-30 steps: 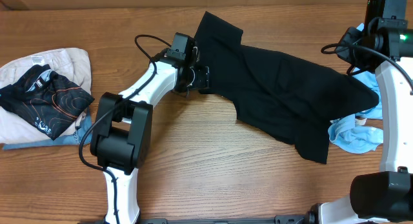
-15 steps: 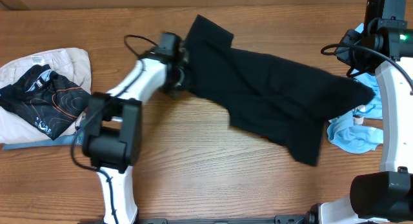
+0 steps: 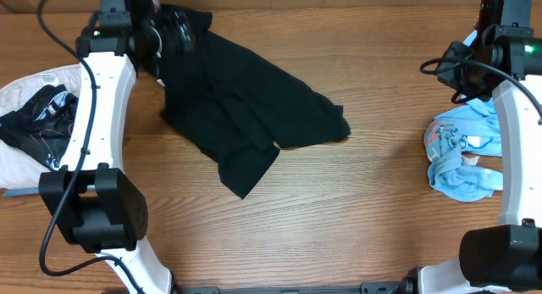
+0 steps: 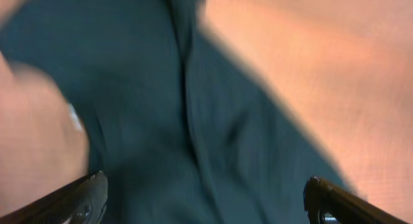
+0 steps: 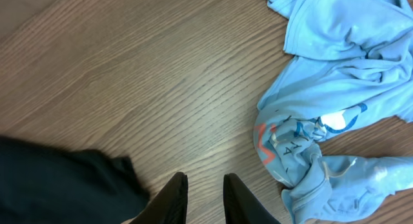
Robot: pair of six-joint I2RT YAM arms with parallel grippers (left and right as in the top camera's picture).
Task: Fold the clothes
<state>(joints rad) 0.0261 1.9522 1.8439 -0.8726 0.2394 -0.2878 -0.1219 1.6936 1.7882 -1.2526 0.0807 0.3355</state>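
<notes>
Next, my left gripper grabs the black garment at the base of its near flap [image 3: 223, 148], just behind the loose end of the flap.
A black garment [image 3: 246, 116] lies crumpled on the wooden table, left of centre. Its upper end reaches up to my left gripper [image 3: 174, 36] at the back left. In the left wrist view the garment [image 4: 193, 121] covers about half the blurred frame, with wood on both sides, and the left gripper [image 4: 206, 201] has its fingers wide apart over the cloth. A light blue garment [image 3: 461, 154] lies bunched at the right edge and also shows in the right wrist view [image 5: 335, 88]. My right gripper [image 5: 205, 185] is part open and empty above bare wood, with a black garment corner [image 5: 58, 185] to its left.
A pile at the far left holds a beige garment [image 3: 80, 78] with a black patterned garment [image 3: 59, 124] on top. The right arm [image 3: 508, 40] stands at the back right above the blue garment.
My left arm has swung left and back, dragging the black garment from the centre right to the left half of the table. The blue garment is now uncovered. The right arm has not moved.
</notes>
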